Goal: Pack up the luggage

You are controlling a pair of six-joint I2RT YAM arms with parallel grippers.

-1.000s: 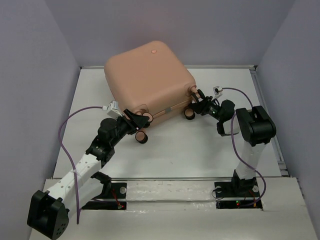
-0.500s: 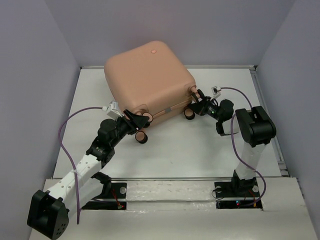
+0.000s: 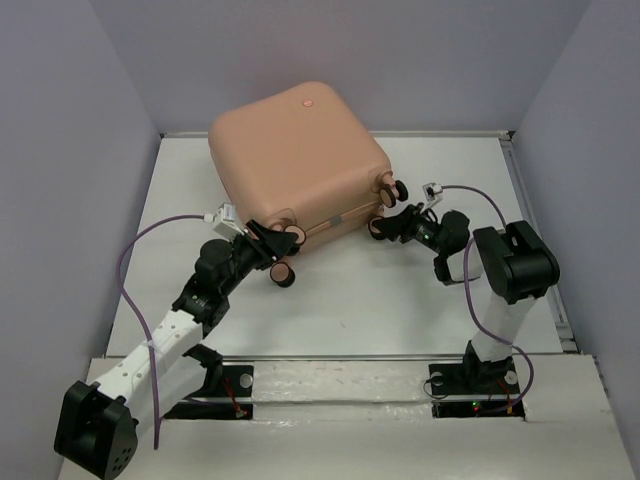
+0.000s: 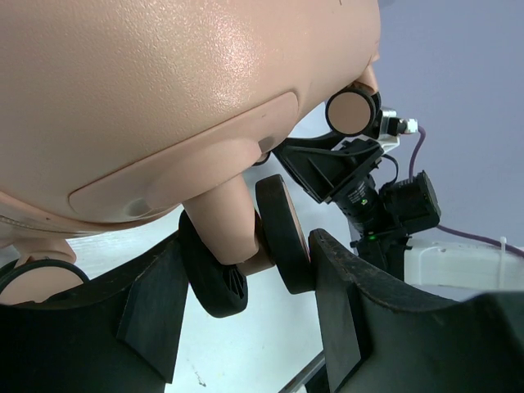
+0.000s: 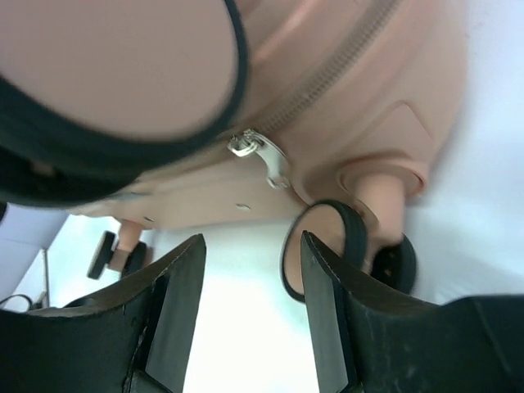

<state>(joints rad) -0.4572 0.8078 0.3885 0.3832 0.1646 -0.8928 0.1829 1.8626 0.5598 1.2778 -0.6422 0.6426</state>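
Note:
My right gripper will move in between the caster wheels and pinch its loose end (image 5: 278,173) before it zips the luggage, because its fingers are short of the zipper pull.
The luggage (image 3: 300,160) lies shut and flat at the back middle of the white table, its peach-pink shell (image 4: 164,82) filling the left wrist view. My left gripper (image 3: 277,253) is at its near left corner. It (image 4: 246,246) is shut on a twin black caster wheel (image 4: 282,233), which sits between both fingers. My right gripper (image 3: 388,226) is at the near right corner, and it (image 5: 252,241) is open with only table between its fingers. Above it shows the metal zipper pull (image 5: 260,154). Another caster wheel (image 5: 348,246) sits just outside its right finger.
Grey walls close in the table (image 3: 400,300) at the back and on both sides, and a raised rim (image 3: 515,180) runs along its right side. A purple cable (image 3: 128,262) loops out left of the left arm. Both arm bases stand at the near edge.
The right gripper's jaws have opened. It has dropped back slightly toward the near edge, uncovering a caster wheel at the luggage's right corner. The left arm and luggage have not moved.

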